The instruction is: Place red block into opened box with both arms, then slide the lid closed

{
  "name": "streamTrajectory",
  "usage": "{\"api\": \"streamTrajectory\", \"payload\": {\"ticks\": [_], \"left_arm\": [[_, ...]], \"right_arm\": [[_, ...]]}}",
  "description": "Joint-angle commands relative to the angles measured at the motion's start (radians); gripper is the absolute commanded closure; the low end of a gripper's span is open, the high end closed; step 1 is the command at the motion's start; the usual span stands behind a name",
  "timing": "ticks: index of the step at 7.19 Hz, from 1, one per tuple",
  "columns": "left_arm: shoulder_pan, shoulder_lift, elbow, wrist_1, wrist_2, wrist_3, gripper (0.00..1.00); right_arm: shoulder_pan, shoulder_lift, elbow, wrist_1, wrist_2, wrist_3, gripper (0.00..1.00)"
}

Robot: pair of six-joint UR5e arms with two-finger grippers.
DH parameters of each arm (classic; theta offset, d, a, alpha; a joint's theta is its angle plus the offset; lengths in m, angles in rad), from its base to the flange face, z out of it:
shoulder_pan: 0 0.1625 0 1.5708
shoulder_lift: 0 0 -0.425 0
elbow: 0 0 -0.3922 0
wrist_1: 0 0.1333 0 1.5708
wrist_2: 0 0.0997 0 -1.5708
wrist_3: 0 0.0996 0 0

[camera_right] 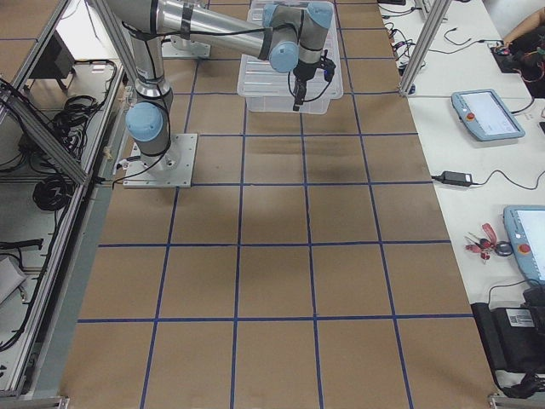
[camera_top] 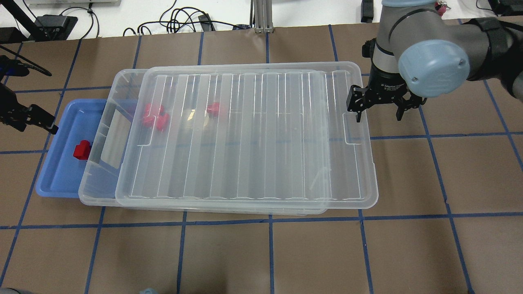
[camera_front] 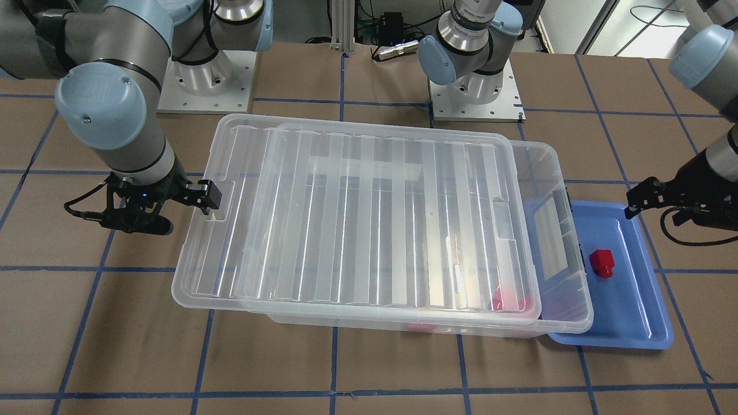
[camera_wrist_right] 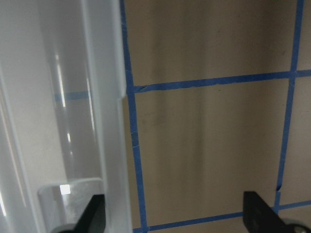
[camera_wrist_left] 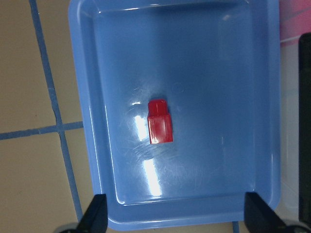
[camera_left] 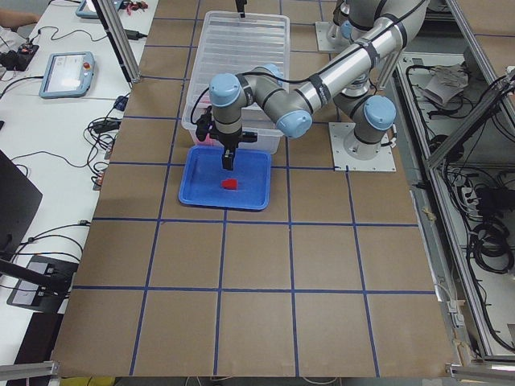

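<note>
The red block in the blue tray is next for my left gripper, which should go there and close on the block's square body [camera_front: 602, 259] [camera_wrist_left: 160, 130], behind its round knob.
The red block [camera_wrist_left: 159, 122] lies alone in the blue tray [camera_top: 57, 171], also visible in the front view as the red block [camera_front: 601, 263]. Above the tray's outer edge my left gripper [camera_wrist_left: 177, 216] hangs open and holds nothing. The clear box [camera_top: 92, 179] has its ribbed lid [camera_top: 245, 134] resting on top, shifted toward my right, so a strip of the box is uncovered next to the tray. My right gripper [camera_top: 378, 111] is open and astride the lid's far short edge, with one finger over the rim and one over the table.
Other red pieces [camera_top: 155, 116] lie inside the box under the lid, and one more [camera_top: 213, 108] sits further in. The box's end overlaps the blue tray. Brown paper with blue tape lines covers the table [camera_top: 408, 245]. Both arm bases stand behind the box.
</note>
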Motion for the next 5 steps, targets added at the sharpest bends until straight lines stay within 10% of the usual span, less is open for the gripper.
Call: {"api": "streamTrajectory", "payload": {"ticks": [1, 5], "left_arm": [[0.001, -0.063, -0.029, 0.099, 0.001, 0.001, 0.0], [0.001, -0.14, -0.126, 0.261, -0.001, -0.021, 0.0]], "right_arm": [[-0.026, 0.001, 0.0, 0.003, -0.06, -0.034, 0.0], [-0.112, -0.002, -0.002, 0.011, -0.1, -0.106, 0.0]]}}
